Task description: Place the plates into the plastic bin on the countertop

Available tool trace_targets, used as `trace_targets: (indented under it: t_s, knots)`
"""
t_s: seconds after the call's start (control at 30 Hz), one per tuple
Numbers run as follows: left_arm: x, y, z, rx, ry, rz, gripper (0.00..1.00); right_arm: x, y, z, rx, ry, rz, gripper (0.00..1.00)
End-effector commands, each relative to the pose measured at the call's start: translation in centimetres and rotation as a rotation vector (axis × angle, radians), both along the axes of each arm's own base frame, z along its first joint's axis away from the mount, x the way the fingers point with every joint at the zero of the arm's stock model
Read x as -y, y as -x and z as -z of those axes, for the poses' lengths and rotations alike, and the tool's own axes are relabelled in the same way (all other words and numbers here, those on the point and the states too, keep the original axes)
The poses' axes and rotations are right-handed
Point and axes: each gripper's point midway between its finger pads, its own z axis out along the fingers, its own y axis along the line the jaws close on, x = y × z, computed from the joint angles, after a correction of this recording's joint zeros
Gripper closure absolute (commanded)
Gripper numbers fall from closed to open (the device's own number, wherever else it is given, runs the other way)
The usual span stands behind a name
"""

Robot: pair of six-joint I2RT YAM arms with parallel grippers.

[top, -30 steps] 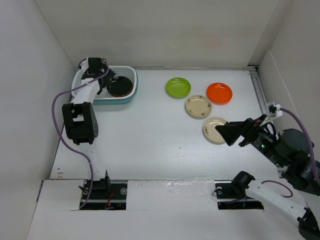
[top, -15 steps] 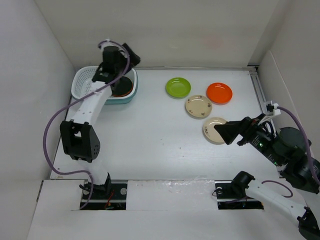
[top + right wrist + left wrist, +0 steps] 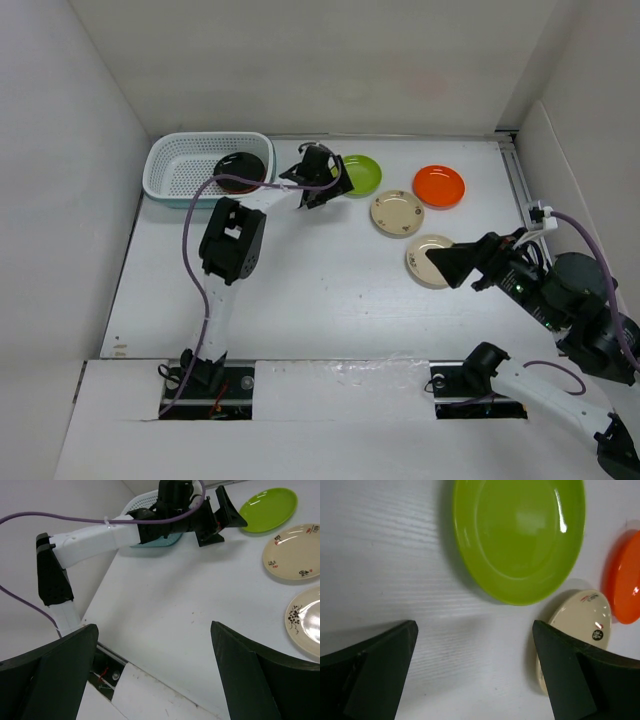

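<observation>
My left gripper is to close next on the bin-side edge (image 3: 336, 177) (image 3: 462, 555) of the green plate, the one next to the orange plate and the beige plates.
The teal plastic bin (image 3: 185, 170) stands at the back left of the white countertop (image 3: 300, 270); a black plate (image 3: 243, 170) lies in its right end. A lime green plate (image 3: 362, 175), an orange plate (image 3: 438, 186) and two beige plates (image 3: 397, 213) (image 3: 428, 262) lie on the right. My left gripper (image 3: 337, 182) is open and empty, just left of the green plate (image 3: 520, 535). My right gripper (image 3: 462, 266) is open and empty, at the near beige plate's right edge. In the right wrist view the green plate (image 3: 267, 509) and both beige plates (image 3: 292, 552) (image 3: 306, 620) show.
White walls close in the left, back and right. The left arm (image 3: 100, 532) stretches from the bin (image 3: 145, 500) across to the green plate. A beige plate (image 3: 575, 630) and the orange plate (image 3: 625, 580) sit beyond the left gripper's right finger.
My left gripper has swung from over the bin to the right and now sits beside the green plate. The right arm has barely moved.
</observation>
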Motion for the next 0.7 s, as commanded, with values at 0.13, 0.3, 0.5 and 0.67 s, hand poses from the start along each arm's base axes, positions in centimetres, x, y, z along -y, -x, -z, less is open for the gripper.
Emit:
trace_targets:
  t_s: [0.13, 0.3, 0.5, 0.67]
  knots:
    - [-0.5, -4.7, -3.4, 0.101, 0.058, -0.128, 0.0, 0.6, 0.3, -1.5, 0.031, -0.037, 0.016, 0.0]
    - [-1.1, -6.0, 0.2, 0.035, 0.06, -0.179, 0.13, 0.8, 0.2, -1.0, 0.017, -0.023, 0.025, 0.0]
    - [-1.5, -7.7, 0.7, 0.027, 0.071, -0.197, 0.29, 1.5, 0.5, -1.5, 0.026, -0.028, 0.045, 0.0]
    - [-0.9, -8.0, 2.4, -0.005, 0.068, -0.182, 0.5, 1.7, 0.5, -1.6, 0.026, -0.027, 0.054, 0.0]
